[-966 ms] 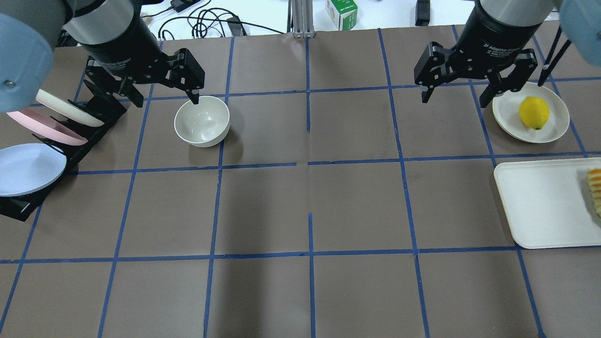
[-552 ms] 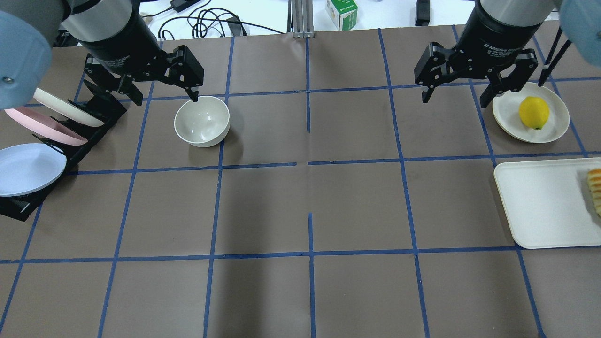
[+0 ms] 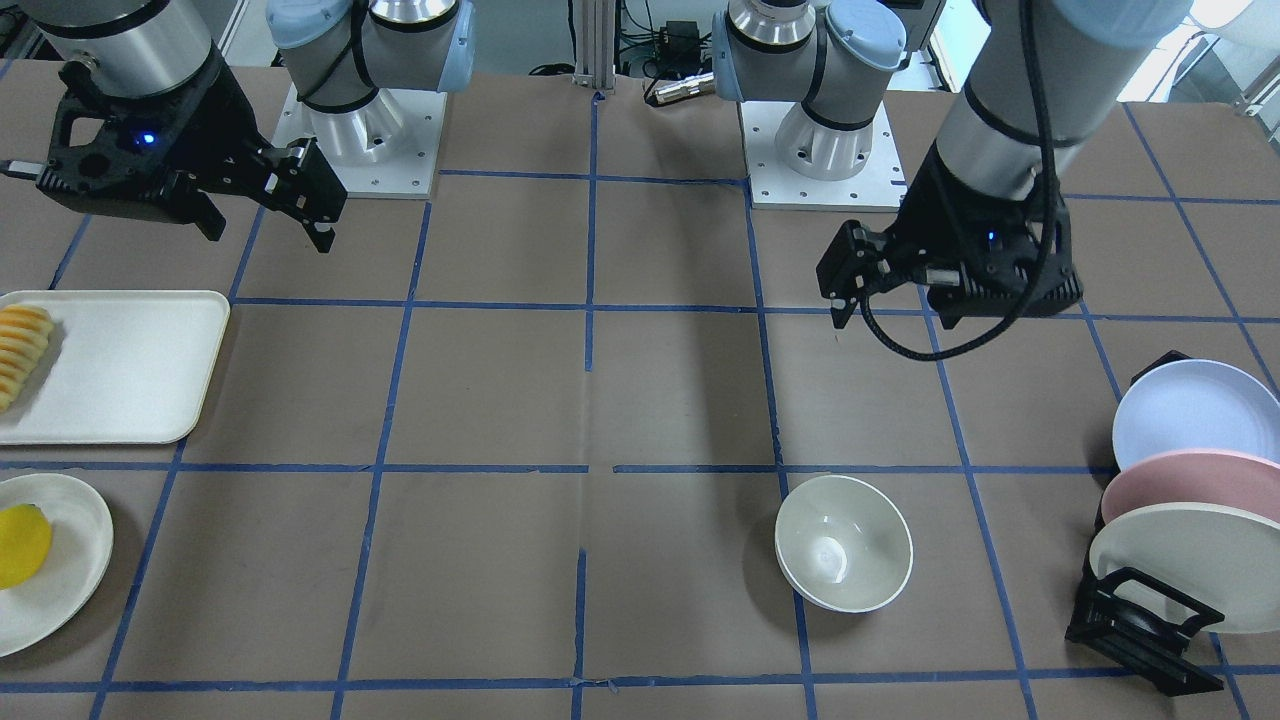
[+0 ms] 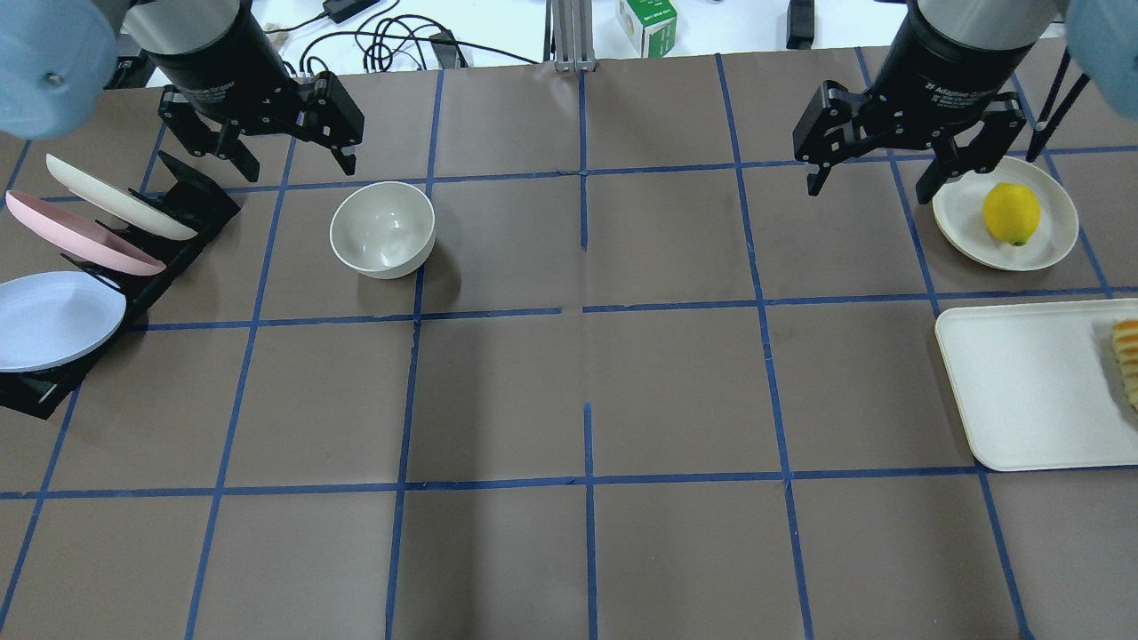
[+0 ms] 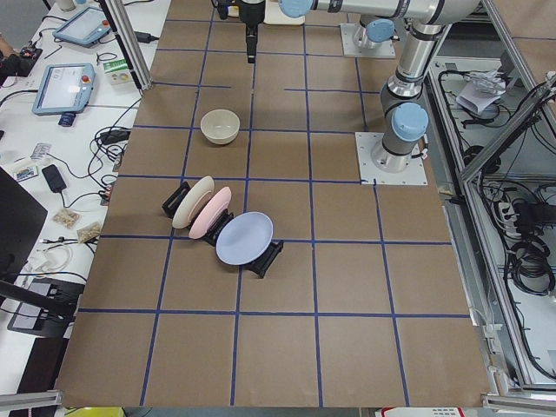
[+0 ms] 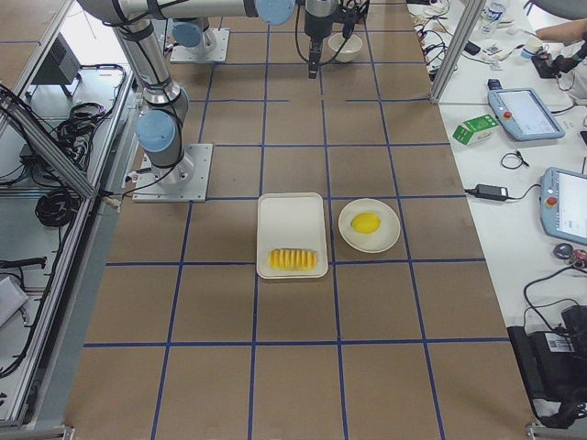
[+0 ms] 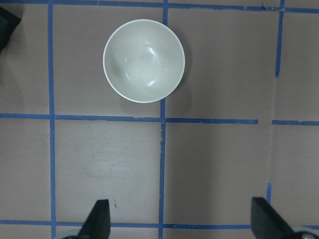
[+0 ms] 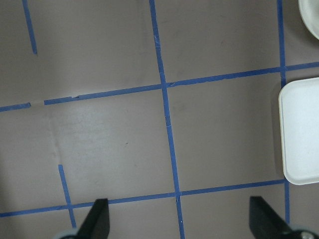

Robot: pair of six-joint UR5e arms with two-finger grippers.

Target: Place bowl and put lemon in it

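Note:
My left gripper should go to the off-white bowl next and close on the bowl's rim (image 3: pixel 911 550) (image 7: pixel 104 61) facing the black rack.
The off-white bowl (image 4: pixel 382 229) stands upright and empty on the brown table, left of centre; it also shows in the left wrist view (image 7: pixel 144 60) and the front view (image 3: pixel 843 542). My left gripper (image 4: pixel 298 169) is open and empty, raised behind and to the left of the bowl, clear of it. The yellow lemon (image 4: pixel 1011 213) lies on a flat cream plate (image 4: pixel 965 240) at the far right. My right gripper (image 4: pixel 869 191) is open and empty, hovering just left of that plate. In the right wrist view the plate's rim and part of a white tray show.
A black rack (image 4: pixel 191 213) holding cream, pink and blue plates stands at the left edge, close to my left gripper. A white tray (image 4: pixel 1022 391) with orange-yellow slices (image 4: pixel 1127 360) lies in front of the lemon plate. Cables and a small box lie beyond the table's back edge.
My left gripper has drawn back and to the left from the bowl's rim, leaving the bowl standing where it was. My right gripper has shifted very slightly to the right.

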